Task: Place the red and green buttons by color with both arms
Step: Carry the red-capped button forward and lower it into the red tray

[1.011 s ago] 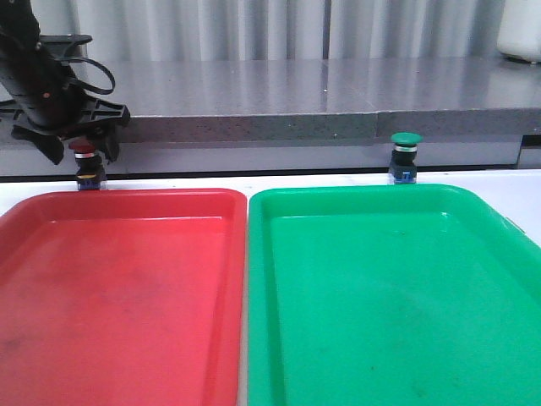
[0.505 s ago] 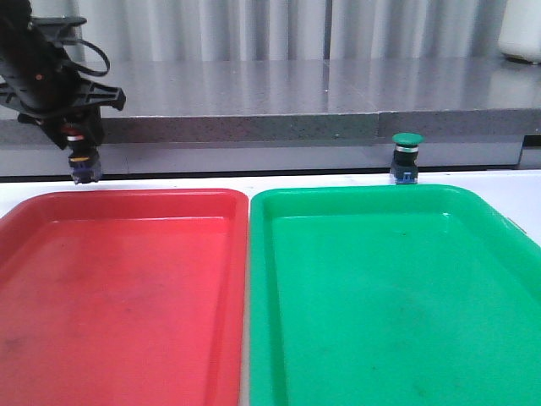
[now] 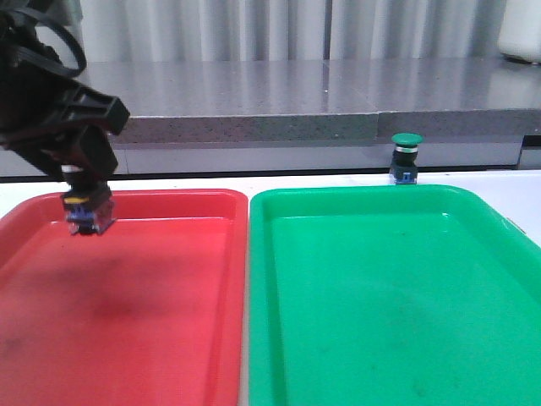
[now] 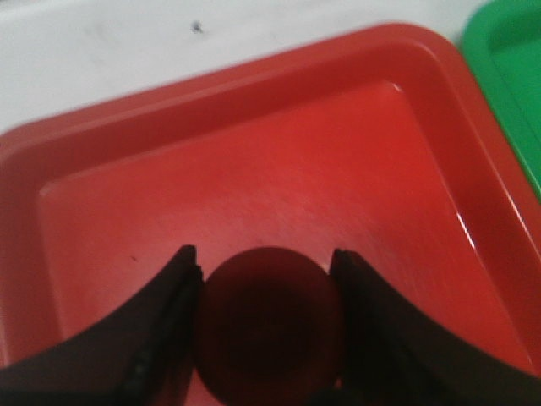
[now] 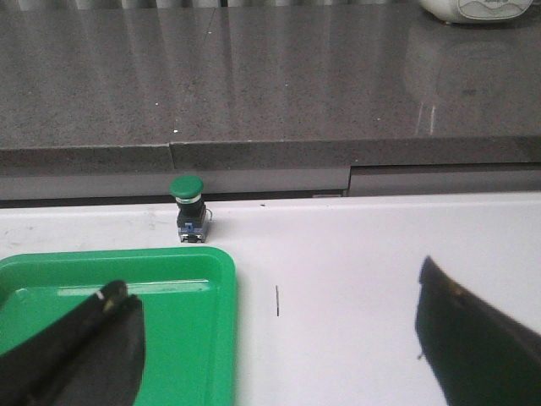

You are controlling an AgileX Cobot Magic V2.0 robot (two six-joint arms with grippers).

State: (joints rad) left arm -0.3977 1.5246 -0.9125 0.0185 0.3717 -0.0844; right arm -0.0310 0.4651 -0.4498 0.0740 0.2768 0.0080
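Observation:
Next, I release the red button from my left gripper on the bottom of the red tray, well short of its far side (image 3: 93, 301).
My left gripper (image 3: 87, 190) is shut on the red button (image 3: 88, 211) and holds it a little above the middle of the red tray (image 3: 152, 338). From the left wrist, the dark red cap (image 4: 269, 321) fills the space between both fingers, with the red tray (image 4: 279, 169) below. The green button (image 3: 407, 158) stands upright on the white table behind the green tray (image 3: 397, 304). The right wrist view has the green button (image 5: 188, 208) beyond the green tray (image 5: 169, 321), and my right gripper (image 5: 279, 326) is open, some way short of it.
The two trays lie side by side and fill most of the near table. A grey stone ledge (image 3: 296, 101) runs along the back, just behind the green button. A white object (image 3: 520, 30) sits on it at the far right. White table (image 5: 355, 279) lies right of the green tray.
My left gripper closed on the red button behind the red tray, lifted it, and carried it toward me over the tray's middle. The green button has not moved.

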